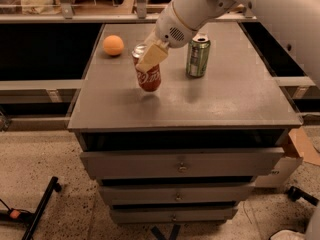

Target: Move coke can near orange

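Observation:
My gripper has the coke can to put down. It will let go of it close beside the orange, on its side facing the green can [135, 61].
The red coke can [149, 77] with white lettering is tilted and held just above the grey cabinet top [230, 96], left of centre. My gripper [148, 56] is shut on the coke can near its top, with a cream finger [152, 58] across its front. The orange [113, 45] sits on the cabinet top at the back left, a short way up and left of the can, not touching it.
A green can [198, 56] stands upright to the right of the coke can, near my arm. The cabinet has several drawers [180, 164] below. A shelf rail runs behind. A black stand leg [40, 209] lies on the floor at left.

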Action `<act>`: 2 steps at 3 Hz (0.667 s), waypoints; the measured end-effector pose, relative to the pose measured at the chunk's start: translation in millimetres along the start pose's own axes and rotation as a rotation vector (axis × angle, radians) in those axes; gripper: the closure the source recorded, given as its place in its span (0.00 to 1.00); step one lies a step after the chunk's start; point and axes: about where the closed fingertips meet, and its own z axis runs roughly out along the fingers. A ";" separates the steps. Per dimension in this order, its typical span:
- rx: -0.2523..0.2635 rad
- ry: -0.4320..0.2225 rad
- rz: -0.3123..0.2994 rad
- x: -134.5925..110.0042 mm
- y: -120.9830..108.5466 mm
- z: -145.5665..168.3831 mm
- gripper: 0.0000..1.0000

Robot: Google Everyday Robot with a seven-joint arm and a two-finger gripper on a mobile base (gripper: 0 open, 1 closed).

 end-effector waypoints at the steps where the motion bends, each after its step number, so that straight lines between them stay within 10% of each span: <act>1: 0.056 -0.011 0.030 2.0 -31.3 -12.5 1.00; 2: 0.084 -0.063 0.025 -8.5 -65.4 -1.6 1.00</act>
